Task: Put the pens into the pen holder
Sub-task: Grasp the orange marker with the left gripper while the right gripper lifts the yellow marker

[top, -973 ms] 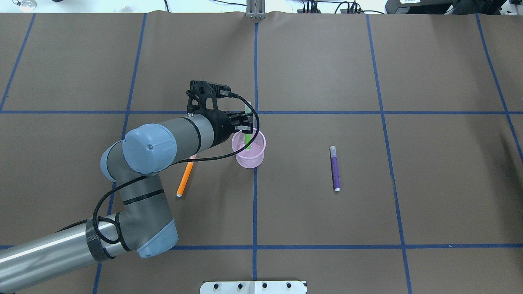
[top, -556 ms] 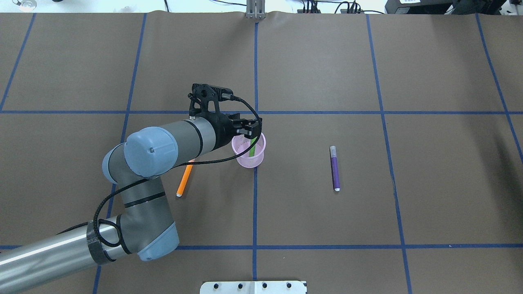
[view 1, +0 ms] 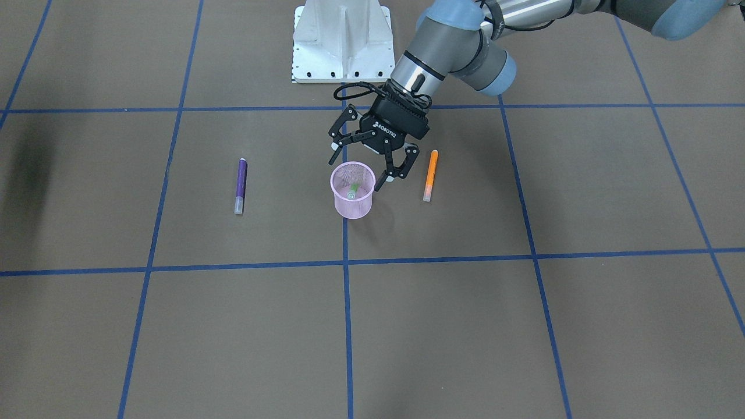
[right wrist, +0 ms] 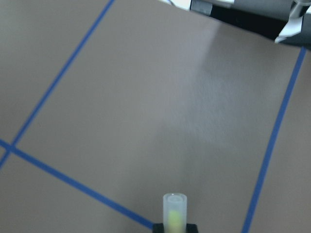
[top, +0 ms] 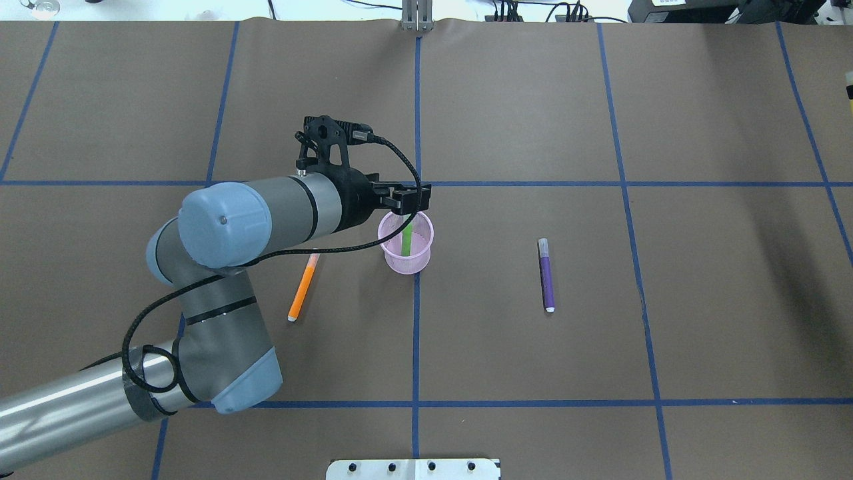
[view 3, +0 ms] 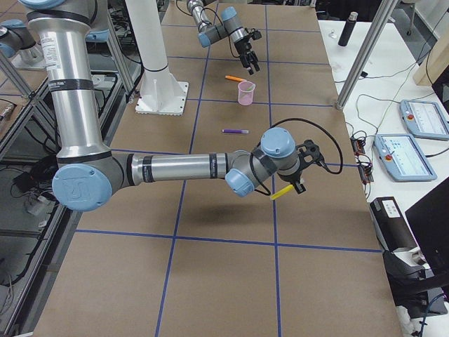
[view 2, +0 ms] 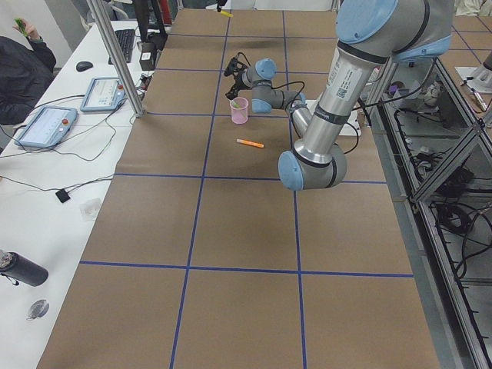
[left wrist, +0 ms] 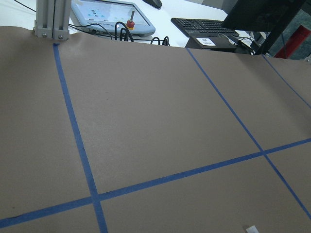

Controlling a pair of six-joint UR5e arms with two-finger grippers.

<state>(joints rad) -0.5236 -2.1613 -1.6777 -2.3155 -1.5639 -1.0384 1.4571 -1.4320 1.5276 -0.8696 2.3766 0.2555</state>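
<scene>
Next, I move my left gripper next to the orange pen beside the pen holder, then close it on its body [view 1: 429, 185] just behind the clear end.
The pink mesh pen holder [view 1: 353, 201] [top: 406, 257] stands near the table's middle with a green pen [top: 406, 239] leaning inside it. My left gripper [view 1: 359, 167] [top: 406, 197] hovers open just above the holder's rim, on the side away from the robot's base, with nothing between its fingers. An orange pen [view 1: 430, 174] [top: 301, 287] lies flat beside the holder on my left. On the other side lies a purple pen [view 1: 240, 185] [top: 546, 275]. Far off to my right, my right gripper [view 3: 298, 184] is shut on a yellow pen [view 3: 283, 192] [right wrist: 174, 213] held above the table.
The white robot base plate [view 1: 341, 41] sits at the near table edge. Blue tape lines [top: 416, 333] grid the brown table cover. A side table with control tablets [view 2: 46, 127] and a seated person [view 2: 19, 69] runs along the far edge.
The left gripper held the green pen over the holder, then let it go. The pen now rests inside, and the gripper has opened and risen slightly.
</scene>
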